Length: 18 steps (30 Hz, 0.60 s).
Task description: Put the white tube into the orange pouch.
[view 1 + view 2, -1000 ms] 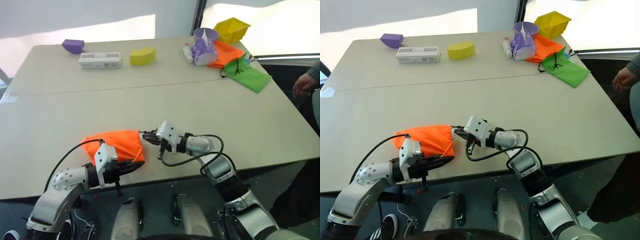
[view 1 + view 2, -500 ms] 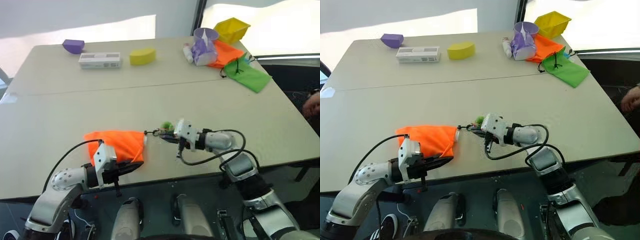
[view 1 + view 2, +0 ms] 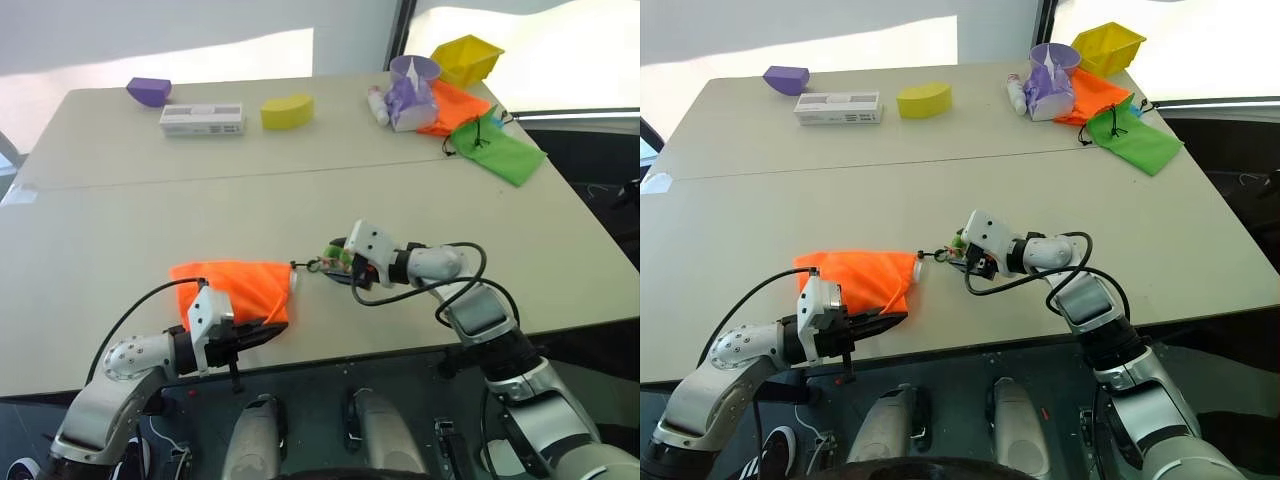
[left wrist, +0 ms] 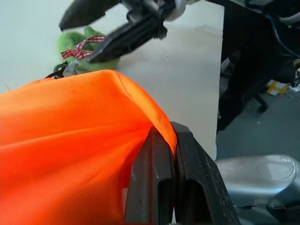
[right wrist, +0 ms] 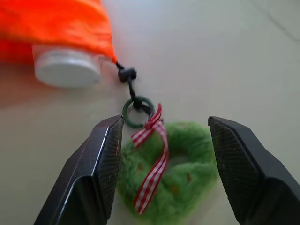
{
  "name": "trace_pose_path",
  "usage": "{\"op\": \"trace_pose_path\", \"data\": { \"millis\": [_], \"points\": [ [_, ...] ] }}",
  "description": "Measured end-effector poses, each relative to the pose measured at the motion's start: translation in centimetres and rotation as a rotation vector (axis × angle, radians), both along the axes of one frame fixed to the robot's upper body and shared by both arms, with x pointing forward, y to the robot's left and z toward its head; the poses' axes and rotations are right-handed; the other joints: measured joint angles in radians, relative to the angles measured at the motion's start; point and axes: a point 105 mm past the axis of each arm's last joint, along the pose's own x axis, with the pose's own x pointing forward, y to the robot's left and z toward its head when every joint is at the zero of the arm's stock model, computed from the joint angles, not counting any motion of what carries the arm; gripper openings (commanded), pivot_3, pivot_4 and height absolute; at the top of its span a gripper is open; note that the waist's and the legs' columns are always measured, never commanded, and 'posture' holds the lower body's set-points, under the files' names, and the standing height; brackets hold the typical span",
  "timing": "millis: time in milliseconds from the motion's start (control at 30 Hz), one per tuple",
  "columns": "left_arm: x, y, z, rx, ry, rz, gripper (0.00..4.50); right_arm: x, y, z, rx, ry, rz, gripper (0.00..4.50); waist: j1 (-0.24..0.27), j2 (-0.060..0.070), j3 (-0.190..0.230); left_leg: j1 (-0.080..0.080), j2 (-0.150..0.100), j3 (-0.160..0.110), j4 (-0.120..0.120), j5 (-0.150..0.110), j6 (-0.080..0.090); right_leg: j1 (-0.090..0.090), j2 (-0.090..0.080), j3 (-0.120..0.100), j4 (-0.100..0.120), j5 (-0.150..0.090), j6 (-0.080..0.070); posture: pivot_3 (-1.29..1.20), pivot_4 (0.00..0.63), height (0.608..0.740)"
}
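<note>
The white tube's cap sticks out of the orange pouch's opening, so I should first take the green pom (image 3: 334,256) with my right gripper and lift the pouch's opening by its cord.
The orange pouch (image 3: 232,288) lies flat near the table's front edge. My left gripper (image 4: 164,183) is shut on its near corner. The white tube sits inside the pouch, and its white cap (image 5: 68,69) pokes out of the mouth. A dark cord runs from the mouth to the fuzzy green pom (image 5: 178,187), which rests on the table to the pouch's right. My right gripper (image 5: 165,123) stands open with one finger on each side of the pom, touching neither the pom nor the cord.
Along the far edge stand a purple block (image 3: 148,91), a white box (image 3: 202,119) and a yellow block (image 3: 287,111). At the far right are a purple cup (image 3: 410,90), a duller orange pouch (image 3: 452,105), a green pouch (image 3: 497,150) and a yellow bin (image 3: 465,58).
My right gripper moved right from the pouch's mouth to the pom, then opened around it on the table. The left gripper kept still.
</note>
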Motion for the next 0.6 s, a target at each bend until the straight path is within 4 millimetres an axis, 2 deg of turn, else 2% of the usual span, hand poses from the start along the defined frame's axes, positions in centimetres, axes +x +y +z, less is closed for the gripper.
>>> {"op": "trace_pose_path", "data": {
  "millis": [200,400,500,600],
  "points": [
    [-0.1,0.0,-0.1,0.0,0.006,0.004,0.0,1.4,-0.6,-0.6,-0.056,-0.026,-0.05,2.96,0.0,0.0,0.0,0.001,0.0,0.001,0.001,0.0,0.0,0.001,0.0,0.0,0.001,0.0,0.0,0.0,0.15,0.74],
    [-0.2,-0.1,-0.1,-0.002,0.003,0.003,0.0,1.4,-1.0,-0.7,-0.081,-0.026,-0.039,2.96,0.001,0.0,0.0,0.001,0.0,0.001,0.001,0.0,0.0,0.001,0.0,0.0,0.001,0.0,0.0,0.0,0.15,0.74],
    [-0.2,-0.1,-0.1,-0.005,0.004,0.003,0.0,1.3,-1.1,-0.7,-0.088,-0.02,-0.031,2.13,0.001,0.0,0.0,0.001,0.0,0.001,0.001,0.0,0.0,0.001,0.0,0.0,0.0,0.0,0.0,0.0,0.15,0.74],
    [-0.3,-0.2,-0.2,-0.008,0.007,0.002,0.0,1.1,-1.4,-0.8,-0.101,-0.005,-0.022,0.57,0.001,0.0,0.0,0.001,0.0,0.001,0.001,0.0,0.0,0.002,0.0,0.0,0.0,0.0,0.0,0.0,0.15,0.74]
  ]
}}
